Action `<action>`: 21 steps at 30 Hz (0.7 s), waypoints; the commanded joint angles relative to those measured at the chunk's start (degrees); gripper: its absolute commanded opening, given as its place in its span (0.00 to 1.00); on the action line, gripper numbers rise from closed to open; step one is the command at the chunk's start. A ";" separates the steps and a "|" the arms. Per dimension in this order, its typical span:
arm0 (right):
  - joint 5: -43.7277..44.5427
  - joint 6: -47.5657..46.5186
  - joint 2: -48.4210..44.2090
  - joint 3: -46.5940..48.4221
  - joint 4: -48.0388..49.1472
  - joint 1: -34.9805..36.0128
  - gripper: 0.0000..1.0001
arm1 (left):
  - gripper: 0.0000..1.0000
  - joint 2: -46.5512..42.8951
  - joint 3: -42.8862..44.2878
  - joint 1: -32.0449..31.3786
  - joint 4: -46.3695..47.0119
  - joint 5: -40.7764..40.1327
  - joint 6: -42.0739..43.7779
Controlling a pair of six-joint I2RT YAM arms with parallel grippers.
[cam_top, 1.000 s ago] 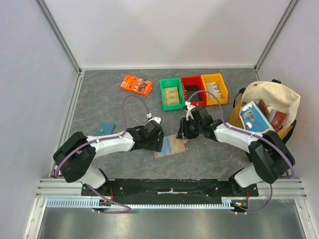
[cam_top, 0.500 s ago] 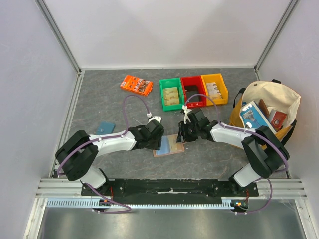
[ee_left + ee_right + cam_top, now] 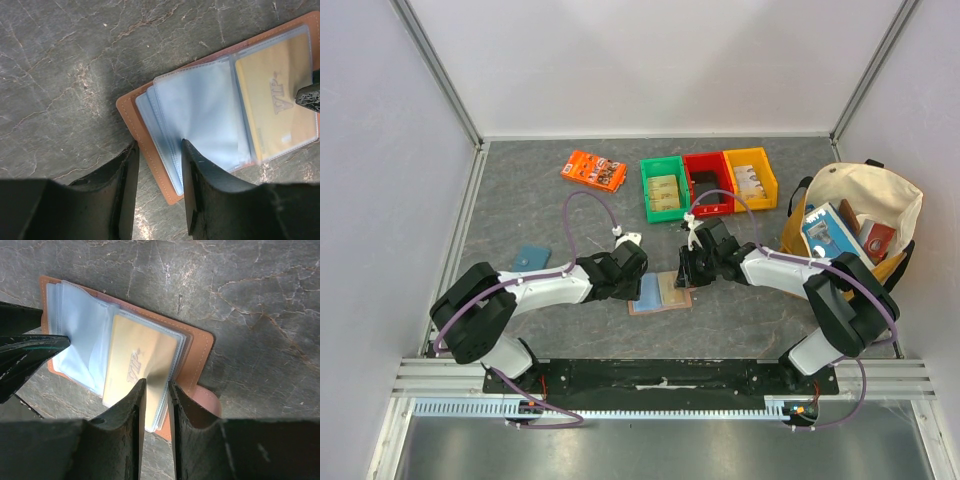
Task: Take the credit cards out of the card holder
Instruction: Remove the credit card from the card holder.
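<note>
The VIP card's sleeve is lying flat on the layers under it. My right gripper should open wider, grab the sleeve's outer edge (image 3: 176, 356) and flip the sleeve over.
The tan leather card holder (image 3: 661, 293) lies open and flat on the table between my two grippers. Its clear blue sleeves (image 3: 200, 110) are fanned out and one holds a yellow VIP card (image 3: 135, 360). My left gripper (image 3: 637, 284) is narrowly open over the holder's left edge (image 3: 131, 112). One fingertip (image 3: 190, 160) rests on the sleeves and the other stands on the table beside the leather. My right gripper (image 3: 686, 274) is narrowly open at the right half (image 3: 197, 355). It straddles the edge of the card's sleeve, next to the snap tab (image 3: 206, 401).
A flat teal pouch (image 3: 530, 258) lies at the left. An orange packet (image 3: 593, 170) and green (image 3: 664, 188), red (image 3: 708, 182) and yellow (image 3: 750, 178) bins stand at the back. A cream tote bag (image 3: 860, 215) with several items stands at the right.
The holder is in about the same place and the right gripper has moved down and left onto it. Blue sleeves still show on the left and the yellow card on the right.
</note>
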 commanded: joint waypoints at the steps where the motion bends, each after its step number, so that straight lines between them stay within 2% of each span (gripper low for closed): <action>1: -2.67 0.62 -2.04 2.17 0.53 0.90 0.30 | 0.43 0.12 -1.21 -0.43 1.29 3.09 -2.51; 12: -2.75 -0.70 -4.42 7.35 -6.33 2.31 0.36 | 0.43 -0.23 -1.30 -0.43 1.56 3.36 -2.60; 21: -5.39 -0.96 -3.37 9.46 -5.98 3.98 0.40 | 0.42 -2.51 -3.31 -0.52 3.75 4.32 -4.18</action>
